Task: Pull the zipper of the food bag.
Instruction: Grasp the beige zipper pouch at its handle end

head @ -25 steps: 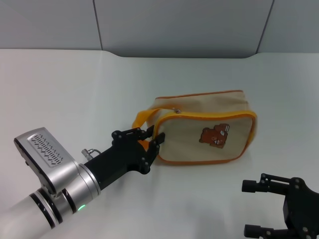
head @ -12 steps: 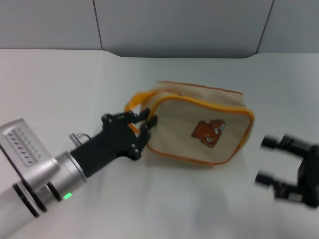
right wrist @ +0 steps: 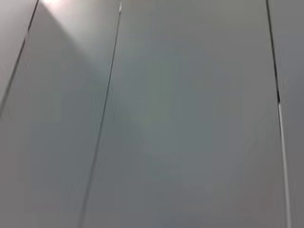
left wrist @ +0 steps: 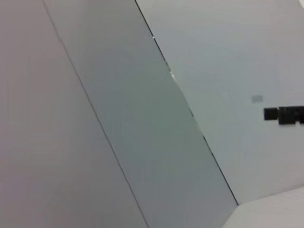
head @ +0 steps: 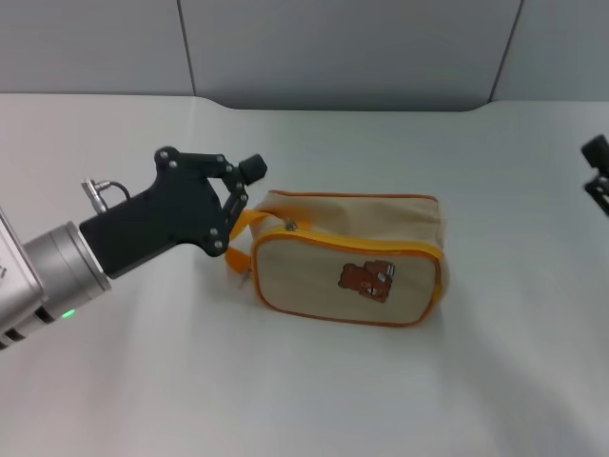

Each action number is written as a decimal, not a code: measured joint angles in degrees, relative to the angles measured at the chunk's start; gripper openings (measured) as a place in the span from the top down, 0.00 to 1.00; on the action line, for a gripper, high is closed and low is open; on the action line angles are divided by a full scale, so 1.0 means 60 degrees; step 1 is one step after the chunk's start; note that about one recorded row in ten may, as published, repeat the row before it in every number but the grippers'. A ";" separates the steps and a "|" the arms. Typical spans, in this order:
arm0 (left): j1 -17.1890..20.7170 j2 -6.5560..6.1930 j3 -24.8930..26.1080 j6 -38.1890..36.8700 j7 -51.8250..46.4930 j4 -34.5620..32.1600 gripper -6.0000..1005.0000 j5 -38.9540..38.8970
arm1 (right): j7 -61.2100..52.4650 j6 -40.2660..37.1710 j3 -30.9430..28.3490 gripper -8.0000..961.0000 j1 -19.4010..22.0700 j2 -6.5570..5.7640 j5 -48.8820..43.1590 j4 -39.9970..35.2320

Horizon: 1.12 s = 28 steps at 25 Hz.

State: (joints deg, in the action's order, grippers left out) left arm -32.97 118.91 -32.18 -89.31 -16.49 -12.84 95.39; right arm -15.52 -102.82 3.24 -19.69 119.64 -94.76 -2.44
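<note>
The left gripper is at the loose strap loop, so it should move lower and grip the bag's end (head: pixel 265 272) below the zipper before the robot pulls the zipper.
The food bag (head: pixel 347 262) lies on the white table, a beige pouch with orange piping and a brown bear print facing me. Its orange strap loop (head: pixel 238 231) is at the bag's left end. The zipper (head: pixel 354 198) runs along the top panel, with the silver pull tab (head: pixel 290 227) near the strap end. My left gripper (head: pixel 245 186) hovers at the strap end, fingers nearly shut, the lower one right beside the strap loop. My right gripper (head: pixel 598 168) shows only at the right edge, far from the bag, fingers apart. The wrist views show mostly wall panels, with a black gripper finger and a corner of the white table in the left one.
The white table (head: pixel 314 381) stretches around the bag. A grey panelled wall (head: pixel 343 48) stands behind the table's far edge. A small dark shape (left wrist: pixel 283 115) shows far off in the left wrist view.
The bag has slid left and turned as the left gripper moved up and left at its strap end. The right gripper rose from the front right to the right edge.
</note>
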 joint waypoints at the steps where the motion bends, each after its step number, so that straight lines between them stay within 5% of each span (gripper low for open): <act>1: 0.0043 -0.0002 0.0019 -0.0066 -0.0113 -0.0051 0.96 -0.0028 | 0.0815 0.0089 -0.0004 0.16 -0.0041 0.0005 0.0094 0.0394; 6: 0.0775 -0.0020 0.0132 -0.0384 -0.1006 0.0061 1.00 -0.0283 | 0.2682 -0.0136 0.0034 0.16 0.0052 0.0002 0.0128 0.1184; 11: 0.1248 0.0038 0.0113 0.0395 -0.0791 0.1074 0.96 -0.0330 | 0.0277 -0.0550 0.0467 0.16 0.0114 -0.0077 -0.0495 0.0045; 15: 0.1201 0.0040 0.0116 0.1234 -0.0942 0.1861 0.93 -0.0327 | -0.2413 -0.0882 0.1379 0.16 -0.0003 -0.0073 -0.1420 -0.1696; 17: 0.1068 0.0058 0.0087 0.1793 -0.1008 0.2238 0.91 -0.0284 | -0.3546 -0.1452 0.2586 0.16 -0.0081 -0.0125 -0.2323 -0.2845; 23: 0.0952 0.0059 0.0098 0.2004 -0.1052 0.2417 0.87 -0.0275 | -0.4104 -0.2110 0.3619 0.16 -0.0101 -0.0196 -0.3316 -0.3743; 28: 0.0747 0.0058 0.0151 0.2422 -0.1160 0.2639 0.69 -0.0300 | -0.4318 -0.1990 0.3671 0.16 -0.0109 -0.0189 -0.3434 -0.3802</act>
State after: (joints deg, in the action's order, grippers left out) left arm -28.49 119.26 -31.27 -74.78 -23.45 2.99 93.60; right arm -41.43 -114.76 25.26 -20.34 118.51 -115.36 -25.25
